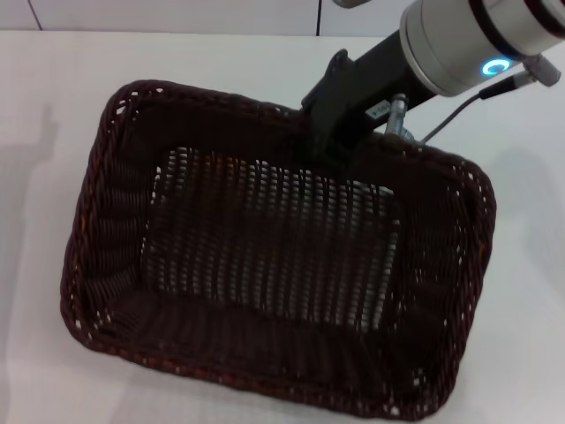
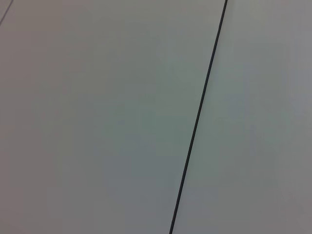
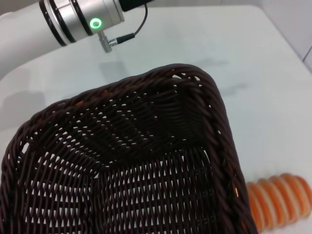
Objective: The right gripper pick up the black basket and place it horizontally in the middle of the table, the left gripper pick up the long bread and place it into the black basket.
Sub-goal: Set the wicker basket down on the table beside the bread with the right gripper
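Note:
My right gripper is to set the black basket down flat on the white table (image 1: 318,309), close in front of the long bread.
The black basket (image 1: 274,256) fills the head view, empty, tilted and skewed, seemingly raised above the white table (image 1: 53,106). My right gripper (image 1: 333,148), on the blue-lit arm, is shut on the middle of the basket's far rim. The basket's inside and braided rim also show in the right wrist view (image 3: 146,161). The long bread (image 3: 279,199), with orange and cream stripes, lies on the table beside the basket's corner; it is hidden in the head view. The left arm (image 3: 73,17) with its green light is beyond the basket; its gripper is out of frame.
The table's far edge meets a pale wall (image 1: 177,13) at the back. The left wrist view shows only a plain white surface with one thin dark seam (image 2: 200,112) across it.

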`<state>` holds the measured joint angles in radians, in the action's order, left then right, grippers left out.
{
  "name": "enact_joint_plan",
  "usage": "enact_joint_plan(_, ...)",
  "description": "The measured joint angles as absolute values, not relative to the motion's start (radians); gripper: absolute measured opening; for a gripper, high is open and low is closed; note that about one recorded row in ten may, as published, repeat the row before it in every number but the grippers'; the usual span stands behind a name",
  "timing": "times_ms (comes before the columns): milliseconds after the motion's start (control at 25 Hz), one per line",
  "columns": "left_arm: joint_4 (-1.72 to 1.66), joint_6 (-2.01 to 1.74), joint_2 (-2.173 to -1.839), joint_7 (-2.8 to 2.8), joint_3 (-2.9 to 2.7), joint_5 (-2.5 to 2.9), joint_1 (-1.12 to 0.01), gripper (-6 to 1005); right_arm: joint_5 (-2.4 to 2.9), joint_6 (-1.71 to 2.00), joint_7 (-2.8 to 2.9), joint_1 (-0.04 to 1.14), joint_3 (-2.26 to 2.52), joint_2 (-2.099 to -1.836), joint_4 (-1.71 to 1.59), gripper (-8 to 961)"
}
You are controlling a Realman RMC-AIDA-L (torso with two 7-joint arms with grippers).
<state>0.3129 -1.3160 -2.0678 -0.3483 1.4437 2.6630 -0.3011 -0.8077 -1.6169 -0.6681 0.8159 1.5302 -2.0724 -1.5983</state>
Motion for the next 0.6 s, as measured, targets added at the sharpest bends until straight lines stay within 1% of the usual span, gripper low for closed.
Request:
enact_joint_plan(240, 0.313, -1.314, -2.068, -0.348, 1.445, 2.663, -0.306, 810, -0.8, -1.65, -0.655, 0.819, 1.565, -2.072, -1.576, 137)
enact_joint_plan(600, 0.321, -1.313, -2.068, -0.352, 1.445, 2.663, -0.306, 811, -0.765, -1.67, -0.713, 0.875, 1.588, -2.07, -1.484, 140)
